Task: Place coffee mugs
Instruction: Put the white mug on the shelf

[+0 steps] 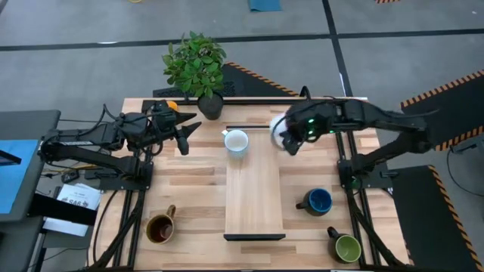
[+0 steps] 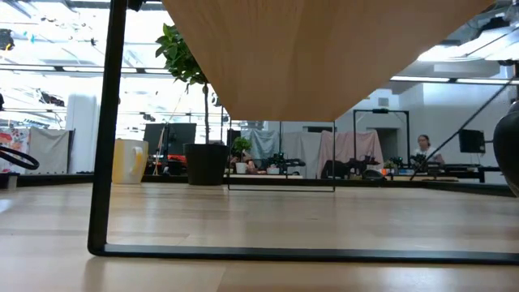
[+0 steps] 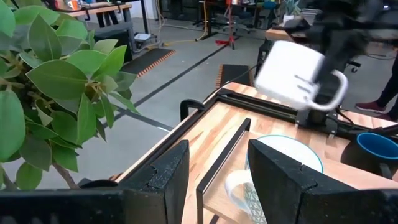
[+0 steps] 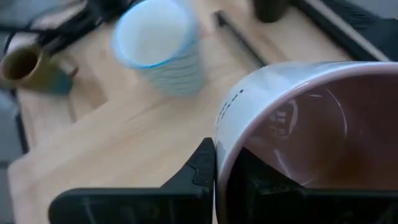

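Next, my right gripper releases the pinkish mug on the wooden board's far end [image 1: 260,150], beside the pale blue mug.
My right gripper [image 1: 286,140] holds a mug, white outside and pinkish inside [image 1: 277,126], in the air over the far end of the raised wooden board [image 1: 255,196]. The white and pale blue mug [image 1: 237,141] stands upright on that board's far end, just left of it. My left gripper [image 1: 188,137] waits open left of the board, its fingers [image 3: 168,177] pointing at the pale blue mug [image 3: 283,155]. On the table stand the dark blue mug [image 1: 318,200], the green mug [image 1: 346,247] and the brown mug [image 1: 159,227]. An orange mug [image 1: 172,106] shows behind the left arm. My right gripper [image 4: 227,171] has the pinkish mug by its rim [image 4: 219,146], one finger outside the wall [image 4: 199,168] and one inside the cup. The mug is lifted clear and tilted, its mouth turned toward the wrist, its handle [image 3: 334,92] sticking out sideways.
A leafy plant in a dark pot [image 1: 209,105] stands at the table's far edge between the arms. The board rests on a black frame [image 2: 101,235] above the table. Bare board stretches from the pale blue mug to the near end.
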Robot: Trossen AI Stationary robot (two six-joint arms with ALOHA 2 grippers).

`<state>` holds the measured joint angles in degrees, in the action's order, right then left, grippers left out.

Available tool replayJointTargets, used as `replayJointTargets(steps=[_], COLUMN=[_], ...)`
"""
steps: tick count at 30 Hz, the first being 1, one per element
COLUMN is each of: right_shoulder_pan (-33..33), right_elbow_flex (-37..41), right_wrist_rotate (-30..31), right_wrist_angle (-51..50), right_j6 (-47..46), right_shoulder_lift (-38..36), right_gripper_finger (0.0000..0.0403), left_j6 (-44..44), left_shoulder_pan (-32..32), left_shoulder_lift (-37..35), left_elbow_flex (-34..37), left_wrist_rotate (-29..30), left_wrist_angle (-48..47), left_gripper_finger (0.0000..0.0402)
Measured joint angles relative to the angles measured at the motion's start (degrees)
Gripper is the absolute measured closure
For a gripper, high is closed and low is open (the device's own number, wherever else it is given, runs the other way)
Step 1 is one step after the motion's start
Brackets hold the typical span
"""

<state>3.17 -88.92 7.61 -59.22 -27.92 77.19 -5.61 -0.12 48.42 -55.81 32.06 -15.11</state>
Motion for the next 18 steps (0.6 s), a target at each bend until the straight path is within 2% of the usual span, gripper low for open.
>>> replayJointTargets(steps=[8,13,18], right_shoulder_pan=[-4.47,-5.08,-4.99], right_elbow_flex=[-8.75,-8.95,-9.01], right_wrist_rotate=[-3.73,-3.75,-3.56], right_wrist_angle=[-6.57,-9.20,-8.92], right_j6=[3.41,4.00,4.02], right_shoulder_lift=[13.19,18.54,20.73], right_gripper_finger=[0.0358,0.0358,0.0358], left_j6=[-1.57,-1.64,-2.67], left_shoulder_pan=[0.00,0.00,0.00], left_shoulder_lift=[0.00,0.00,0.00], left_elbow_flex=[0.00,0.00,0.00], left_wrist_rotate=[0.13,0.13,0.11], left_wrist_angle=[0.00,0.00,0.03], left_gripper_finger=[0.0253,0.0253,0.0253])
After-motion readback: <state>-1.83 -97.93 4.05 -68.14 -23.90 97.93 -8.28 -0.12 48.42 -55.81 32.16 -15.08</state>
